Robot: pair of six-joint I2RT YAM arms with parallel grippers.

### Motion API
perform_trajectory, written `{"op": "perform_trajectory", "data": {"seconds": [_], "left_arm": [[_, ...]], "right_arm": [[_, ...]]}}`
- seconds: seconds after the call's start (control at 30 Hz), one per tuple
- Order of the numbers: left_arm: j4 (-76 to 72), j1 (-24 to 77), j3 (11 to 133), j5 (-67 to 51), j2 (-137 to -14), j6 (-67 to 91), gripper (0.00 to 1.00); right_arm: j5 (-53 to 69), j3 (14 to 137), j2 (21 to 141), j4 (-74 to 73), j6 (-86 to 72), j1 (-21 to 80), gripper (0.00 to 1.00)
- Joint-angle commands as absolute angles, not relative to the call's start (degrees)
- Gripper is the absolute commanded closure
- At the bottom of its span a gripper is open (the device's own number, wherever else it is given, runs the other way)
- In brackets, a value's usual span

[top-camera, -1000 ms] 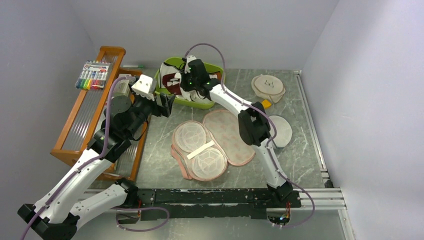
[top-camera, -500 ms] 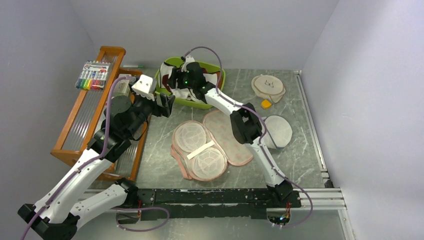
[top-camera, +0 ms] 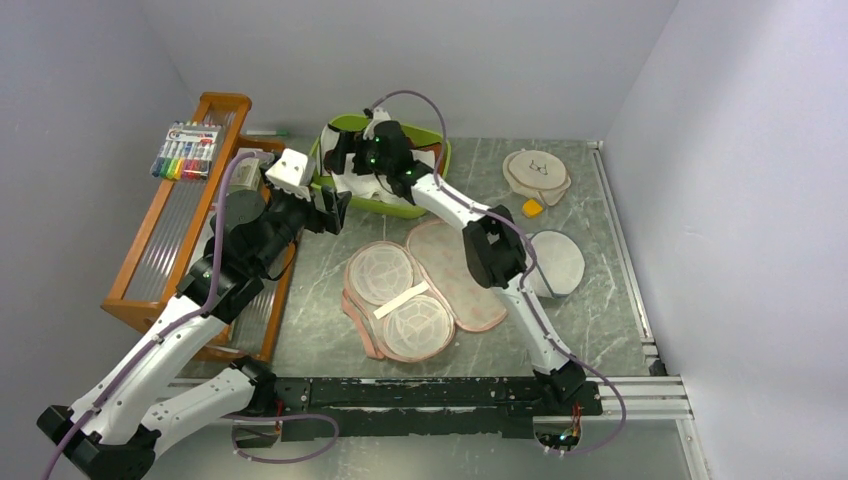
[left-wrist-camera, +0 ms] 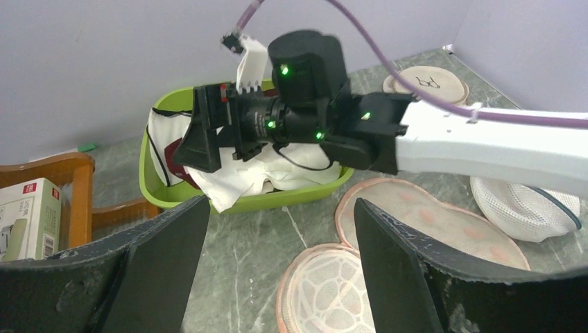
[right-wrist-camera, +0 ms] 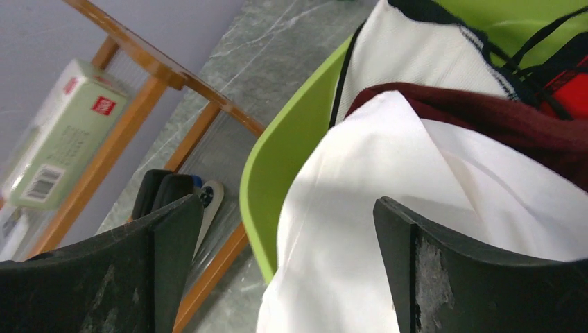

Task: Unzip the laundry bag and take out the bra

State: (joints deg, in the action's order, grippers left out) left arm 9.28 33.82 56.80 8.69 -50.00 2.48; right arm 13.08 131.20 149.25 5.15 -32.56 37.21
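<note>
The bra's end hangs over the front rim of the green basin, so the robot's right gripper needs to take that end and tuck it inside the basin (left-wrist-camera: 247, 175) before it moves away.
The laundry bag (top-camera: 455, 275) lies unzipped and spread flat at the table's middle, its pale pink inside and mesh half (left-wrist-camera: 340, 291) facing up. The bra (top-camera: 372, 188), a white soft garment, lies in the green basin (top-camera: 390, 210) and hangs over its front rim (left-wrist-camera: 298, 198). My right gripper (top-camera: 343, 160) hovers open over the basin's left end, with the white bra cloth (right-wrist-camera: 388, 208) below and between its fingers but not pinched. My left gripper (top-camera: 335, 210) stands open above the table just left of the basin, holding nothing (left-wrist-camera: 277, 270).
A maroon garment (right-wrist-camera: 485, 118) and other clothes share the basin. A wooden rack (top-camera: 170, 255) with a marker pack (top-camera: 185, 150) stands at the left. A round cream disc (top-camera: 537, 172), a small yellow piece (top-camera: 533, 208) and a white mesh bag (top-camera: 560, 262) lie at the right.
My right gripper has gone from shut to wide open and shifted slightly left over the basin, letting go of the white bra there. The left arm has barely moved.
</note>
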Motion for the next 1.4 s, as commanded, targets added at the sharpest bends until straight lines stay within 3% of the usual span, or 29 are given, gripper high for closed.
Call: {"op": "perform_trajectory", "data": {"seconds": [0.0,0.13,0.23,0.47,0.5,1.1,1.37], "left_arm": [[8.38,33.22,58.62,6.98,-50.0,3.35,0.12],[8.43,33.22,58.71,6.69,-50.33,3.56,0.13],[8.37,33.14,58.67,6.4,-50.34,3.62,0.13],[8.51,33.13,58.77,6.01,-51.19,3.69,0.13],[8.57,33.13,58.8,5.9,-51.31,3.69,0.13],[8.59,33.05,58.8,6.43,-50.71,3.47,0.13],[8.57,32.83,58.71,6.26,-51.19,3.55,0.13]], "right_arm": [[13.19,126.06,136.54,2.91,-26.62,36.62,0.04],[14.44,115.01,128.92,2.92,-25.19,36.58,0.0],[16.85,105.06,125.26,8.64,-27.94,36.75,0.03],[17.7,104.67,128.77,9.88,-31.21,36.79,0.66],[17.33,105.55,129.85,9.41,-31.2,36.74,0.69],[3.85,136.09,156.73,-3.65,-24.43,37.3,0.79],[3.9,134.79,150.58,-7.66,-20.53,37.55,0.72]]}}
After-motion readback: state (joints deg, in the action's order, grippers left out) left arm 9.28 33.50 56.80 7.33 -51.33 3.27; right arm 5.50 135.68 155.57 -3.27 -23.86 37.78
